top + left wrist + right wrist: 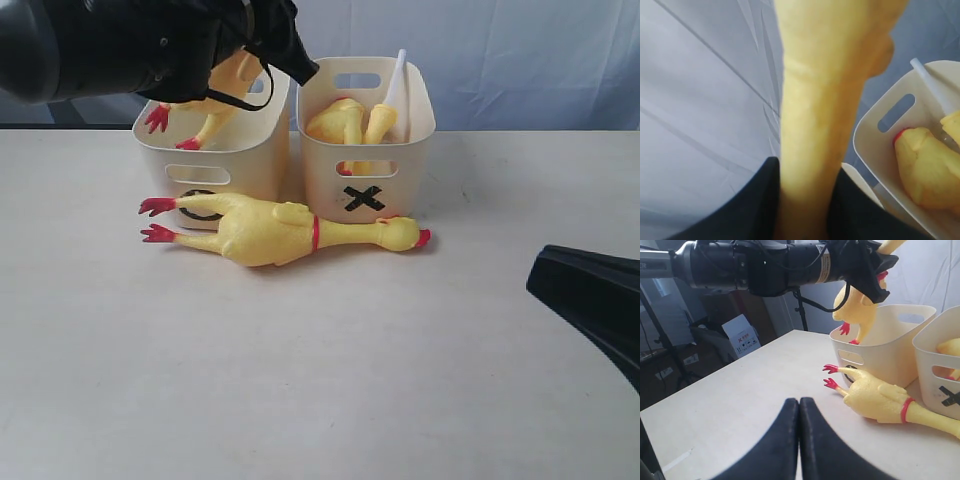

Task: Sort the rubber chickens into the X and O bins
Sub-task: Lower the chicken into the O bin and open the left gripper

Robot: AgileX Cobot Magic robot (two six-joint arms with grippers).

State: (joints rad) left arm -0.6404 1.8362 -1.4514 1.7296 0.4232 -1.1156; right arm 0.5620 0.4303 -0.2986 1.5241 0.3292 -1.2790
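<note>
Next, my left gripper lets go of the yellow chicken in the O bin (240,97), against that bin's side near the X bin. The chicken now hangs over that O bin.
My left gripper (268,58) is shut on the neck of a yellow rubber chicken (230,82). The chicken hangs with its red feet (158,118) over the left cream bin (262,160). That bin's black O (197,199) is mostly hidden. In the left wrist view the chicken (815,110) fills the gap between the dark fingers (747,210). A long chicken (275,230) lies on the table before both bins. The X bin (415,150) holds short chickens (340,120) and a white tube (395,80). My right gripper (799,407) is shut and empty, well above the table, short of the long chicken (880,399).
The bins stand side by side near the table's far edge, against a pale blue curtain (520,50). Beyond the table's left side in the right wrist view are tripod legs (802,315) and a cardboard box (742,335). Bare tabletop (300,380) spreads out in front.
</note>
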